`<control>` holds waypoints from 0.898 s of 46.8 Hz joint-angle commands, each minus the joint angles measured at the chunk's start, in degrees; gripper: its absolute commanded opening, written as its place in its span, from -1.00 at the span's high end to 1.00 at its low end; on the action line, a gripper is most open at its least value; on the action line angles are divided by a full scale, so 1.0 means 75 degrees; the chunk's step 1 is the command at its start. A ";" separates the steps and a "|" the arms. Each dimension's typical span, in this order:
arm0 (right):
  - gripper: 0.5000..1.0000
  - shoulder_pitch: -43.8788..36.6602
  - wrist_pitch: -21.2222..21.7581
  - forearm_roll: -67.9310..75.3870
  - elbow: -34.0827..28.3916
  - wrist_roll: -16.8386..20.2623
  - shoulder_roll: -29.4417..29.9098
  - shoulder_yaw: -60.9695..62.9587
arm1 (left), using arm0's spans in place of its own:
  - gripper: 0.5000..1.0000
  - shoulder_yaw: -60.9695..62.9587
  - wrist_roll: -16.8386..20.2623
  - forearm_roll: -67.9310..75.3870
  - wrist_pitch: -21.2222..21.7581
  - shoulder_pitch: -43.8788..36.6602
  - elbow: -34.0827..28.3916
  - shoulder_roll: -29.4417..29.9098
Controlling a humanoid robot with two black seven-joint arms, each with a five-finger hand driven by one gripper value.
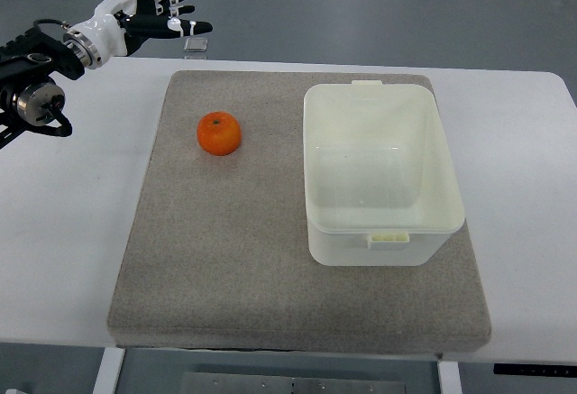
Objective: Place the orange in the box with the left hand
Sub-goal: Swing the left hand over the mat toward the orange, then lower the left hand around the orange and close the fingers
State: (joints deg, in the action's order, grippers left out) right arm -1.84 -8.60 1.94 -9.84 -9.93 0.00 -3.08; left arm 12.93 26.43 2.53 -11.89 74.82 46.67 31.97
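Note:
My left gripper should grip the middle of the orange (219, 134), with the thumb at the orange's near side and fingers at its far side.
An orange (220, 133) sits on the grey mat (225, 250), on its left part near the far edge. A pale, empty plastic box (380, 170) stands on the mat's right part. My left hand (167, 2) is up at the far left, above the table's back edge, with its fingers spread and holding nothing. It is well apart from the orange, up and to the left of it. The right arm does not show.
The white table (63, 232) carries the mat. A small clear square object (196, 45) lies at the table's back edge, just under my left hand. Grey floor lies beyond the table.

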 commanded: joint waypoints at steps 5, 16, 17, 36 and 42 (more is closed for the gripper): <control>-0.70 -0.0001 -0.0002 -0.0001 0.0000 0.0000 0.0000 0.0000 | -0.95 0.0737 0.0027 0.2284 -0.0558 0.0594 -0.0012 0.0097; -0.70 -0.0001 -0.0002 -0.0001 0.0000 0.0000 0.0000 0.0000 | -0.89 0.0198 0.0377 0.5860 -0.1273 0.0747 -0.0305 0.0156; -0.70 -0.0001 -0.0002 -0.0001 0.0000 0.0000 0.0000 0.0000 | -0.89 0.0174 0.0483 0.6002 -0.1344 0.0747 -0.0316 0.0156; -0.70 -0.0001 -0.0002 -0.0001 0.0000 0.0000 0.0000 0.0000 | -0.86 0.0162 0.1143 0.8721 -0.1193 0.0887 -0.0386 -0.0008; -0.70 -0.0001 -0.0002 -0.0001 0.0000 -0.0012 0.0000 -0.0011 | -0.83 0.0174 0.1143 0.9144 -0.0466 0.0887 -0.0434 -0.0113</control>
State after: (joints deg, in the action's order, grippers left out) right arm -1.84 -8.61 1.93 -9.84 -9.96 0.00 -3.08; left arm 14.15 35.02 69.99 -17.53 81.48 43.42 31.70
